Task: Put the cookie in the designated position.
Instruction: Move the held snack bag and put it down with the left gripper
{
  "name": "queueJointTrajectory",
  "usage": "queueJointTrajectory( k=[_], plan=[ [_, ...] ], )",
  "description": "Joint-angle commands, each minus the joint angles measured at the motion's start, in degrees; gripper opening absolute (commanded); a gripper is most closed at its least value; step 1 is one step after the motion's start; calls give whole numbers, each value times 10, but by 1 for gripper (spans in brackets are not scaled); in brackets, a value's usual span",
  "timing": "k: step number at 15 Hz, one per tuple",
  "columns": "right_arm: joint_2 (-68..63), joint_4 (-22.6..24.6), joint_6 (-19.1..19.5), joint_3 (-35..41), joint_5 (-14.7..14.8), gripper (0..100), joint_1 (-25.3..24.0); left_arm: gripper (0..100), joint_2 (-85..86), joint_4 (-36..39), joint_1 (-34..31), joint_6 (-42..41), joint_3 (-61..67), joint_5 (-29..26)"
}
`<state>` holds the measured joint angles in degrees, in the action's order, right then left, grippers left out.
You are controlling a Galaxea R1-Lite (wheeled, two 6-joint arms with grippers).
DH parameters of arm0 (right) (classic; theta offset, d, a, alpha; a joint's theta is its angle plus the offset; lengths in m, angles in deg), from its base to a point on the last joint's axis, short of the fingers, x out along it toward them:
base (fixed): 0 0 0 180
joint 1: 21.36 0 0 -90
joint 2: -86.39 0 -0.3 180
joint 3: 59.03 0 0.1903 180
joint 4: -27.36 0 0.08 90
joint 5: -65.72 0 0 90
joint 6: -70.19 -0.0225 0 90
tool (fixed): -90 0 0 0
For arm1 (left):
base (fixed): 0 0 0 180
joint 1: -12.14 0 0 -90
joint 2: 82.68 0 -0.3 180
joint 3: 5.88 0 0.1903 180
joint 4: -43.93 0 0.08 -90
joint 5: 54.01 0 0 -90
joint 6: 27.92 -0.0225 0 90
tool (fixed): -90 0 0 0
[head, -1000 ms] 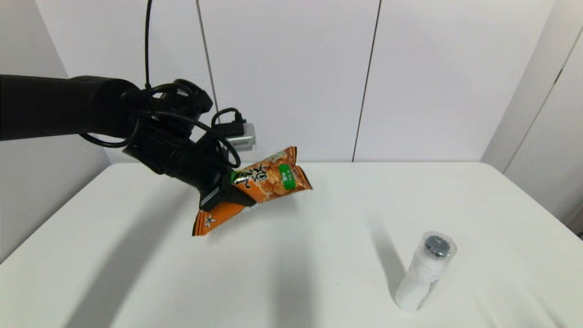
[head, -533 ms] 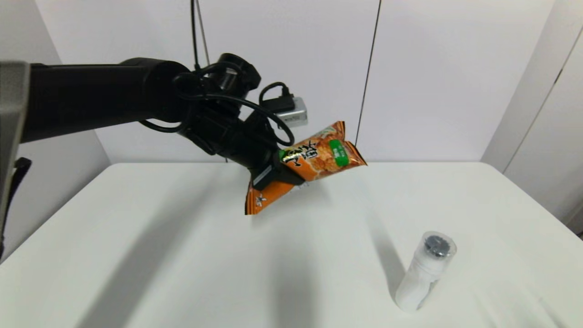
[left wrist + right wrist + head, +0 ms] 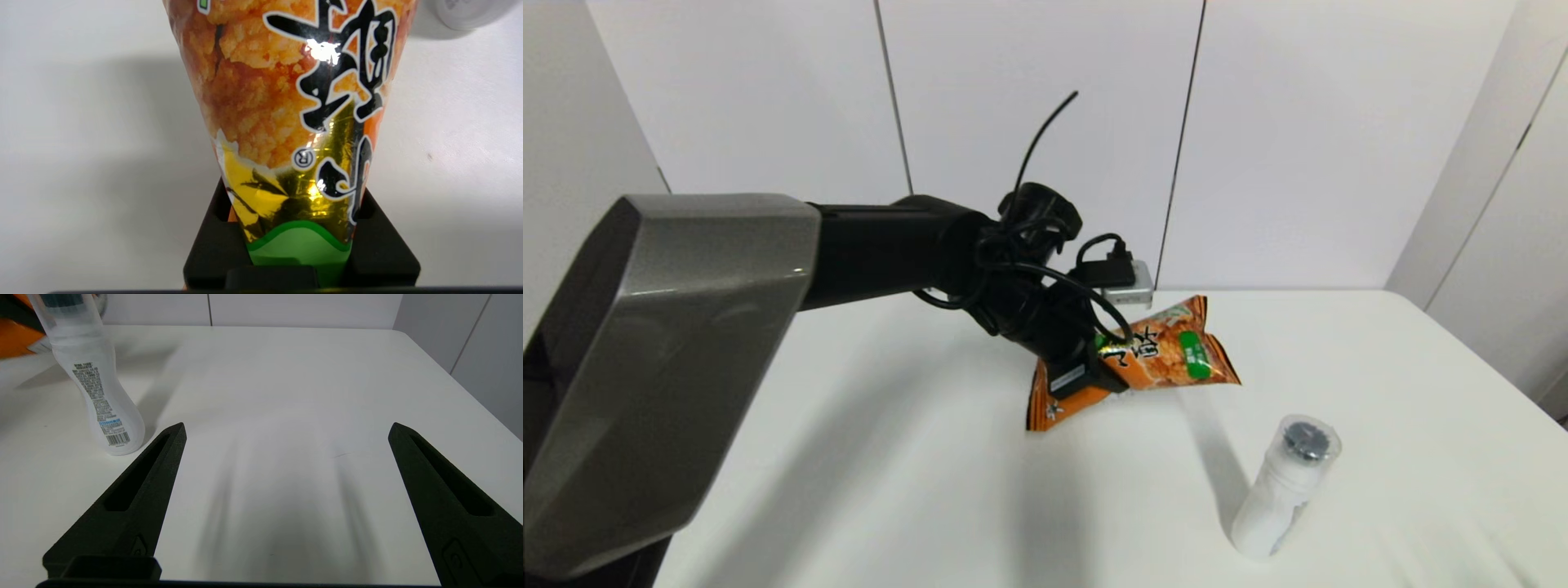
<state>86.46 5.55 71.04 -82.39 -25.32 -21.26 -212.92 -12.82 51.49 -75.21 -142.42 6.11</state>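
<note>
My left gripper is going to let go of the cookie, now held low over the table's centre, on the bare table (image 3: 1174,413), at a spot that lies just behind the white bottle.
The cookie (image 3: 1156,359) is a crinkly orange packet with a green patch and black characters. My left gripper (image 3: 1098,371) is shut on it near one end and holds it low over the table's centre, left of and behind the white bottle. In the left wrist view the cookie (image 3: 294,102) fills the picture, pinched between the black fingers (image 3: 212,245). My right gripper (image 3: 286,433) stands open over bare table near the front right, out of the head view. An orange corner of the cookie (image 3: 14,343) shows beyond the bottle there.
A white bottle with a dark cap (image 3: 1282,490) stands upright at the front right of the white table (image 3: 849,457); in the right wrist view the bottle (image 3: 96,384) is close to one finger. White wall panels rise behind the table's far edge.
The left arm has carried the cookie to the right and then down, from high over the table's back left to low over the centre, nearer the bottle. The bottle has not moved.
</note>
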Motion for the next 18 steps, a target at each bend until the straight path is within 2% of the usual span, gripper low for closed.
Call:
queueJointTrajectory(
  k=[1,6,8,18],
  plan=[
    [-1,0,0,5,0,100,0,0,-55,16,18,-3,-1,1],
    [-1,0,0,5,0,100,0,0,-91,87,24,-17,-6,18],
    [-1,0,0,5,0,100,-1,0,-90,90,28,-17,-10,39],
    [-1,0,0,5,0,100,0,0,-96,91,47,-17,-11,40]
  ],
)
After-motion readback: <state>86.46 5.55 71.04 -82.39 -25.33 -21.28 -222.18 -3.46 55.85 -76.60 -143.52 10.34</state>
